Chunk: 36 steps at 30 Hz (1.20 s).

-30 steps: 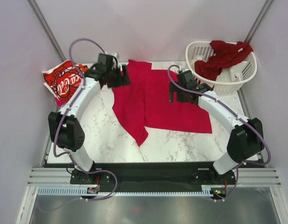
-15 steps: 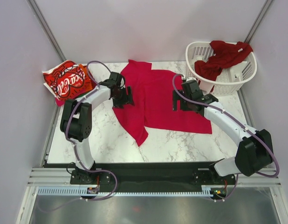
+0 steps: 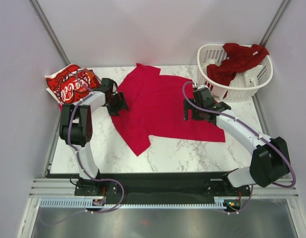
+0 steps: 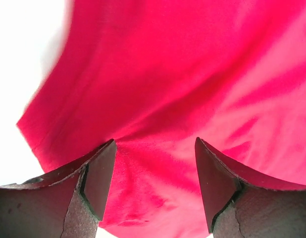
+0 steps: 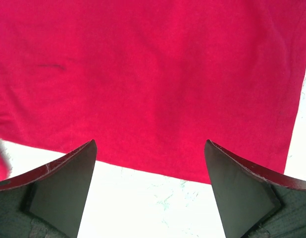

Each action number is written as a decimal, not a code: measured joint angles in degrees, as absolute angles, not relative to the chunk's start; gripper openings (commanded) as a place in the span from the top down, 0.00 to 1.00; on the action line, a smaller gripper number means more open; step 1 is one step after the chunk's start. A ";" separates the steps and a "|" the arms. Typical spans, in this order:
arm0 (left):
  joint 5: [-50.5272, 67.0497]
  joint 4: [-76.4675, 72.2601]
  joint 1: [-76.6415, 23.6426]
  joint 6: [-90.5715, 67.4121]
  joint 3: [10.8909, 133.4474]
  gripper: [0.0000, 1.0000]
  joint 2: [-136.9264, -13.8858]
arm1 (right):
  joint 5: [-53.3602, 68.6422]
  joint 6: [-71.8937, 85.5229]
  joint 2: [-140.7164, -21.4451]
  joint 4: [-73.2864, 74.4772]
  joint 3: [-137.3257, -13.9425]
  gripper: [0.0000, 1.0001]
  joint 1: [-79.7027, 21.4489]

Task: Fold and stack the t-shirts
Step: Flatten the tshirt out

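Note:
The bright red t-shirt's near corner [image 3: 223, 140] is on the laundry basket's side. My right gripper will go there next and close on it.
A plain bright red t-shirt [image 3: 163, 106] lies spread on the marble table [image 3: 192, 153]. My left gripper [image 3: 118, 103] sits at its left edge. In the left wrist view the left gripper [image 4: 155, 140] is open, with red cloth [image 4: 182, 74] lying between and beyond the fingers. My right gripper [image 3: 190, 110] is over the shirt's right part. In the right wrist view the right gripper [image 5: 150, 141] is open and empty, above the shirt's straight edge [image 5: 153, 74] and bare table [image 5: 158, 208]. A folded red Coca-Cola shirt [image 3: 69, 87] lies at the far left.
A white slatted laundry basket [image 3: 252, 82] stands at the back right corner with a dark red shirt [image 3: 237, 62] draped over it. Grey walls close in on both sides.
My left gripper has moved left towards the Coca-Cola shirt, and the red shirt's left part and lower flap have shifted left with it. The right arm has barely moved.

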<state>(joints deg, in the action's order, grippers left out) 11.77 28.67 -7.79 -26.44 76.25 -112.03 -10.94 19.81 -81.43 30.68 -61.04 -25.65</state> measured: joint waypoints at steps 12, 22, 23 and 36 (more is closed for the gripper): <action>6.17 32.75 -1.13 -26.37 77.41 0.27 -109.91 | -11.62 20.78 -82.24 30.59 -58.39 0.02 -25.65; 1.93 41.89 -8.60 -26.15 76.53 0.24 -87.15 | -10.46 21.23 -90.83 30.52 -64.99 0.02 -25.61; 2.00 41.91 -9.56 -26.15 76.47 0.24 -85.12 | -9.63 21.34 -91.61 30.20 -66.06 0.02 -25.61; 5.67 42.04 -17.54 -34.96 47.33 0.26 -70.11 | -2.52 24.95 -86.48 25.65 -58.04 0.02 -29.10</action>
<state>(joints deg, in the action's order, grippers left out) 5.67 42.04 -17.54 -34.96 47.33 -70.11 -2.52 24.95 -86.48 25.65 -58.04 -29.10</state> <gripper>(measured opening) 0.728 0.979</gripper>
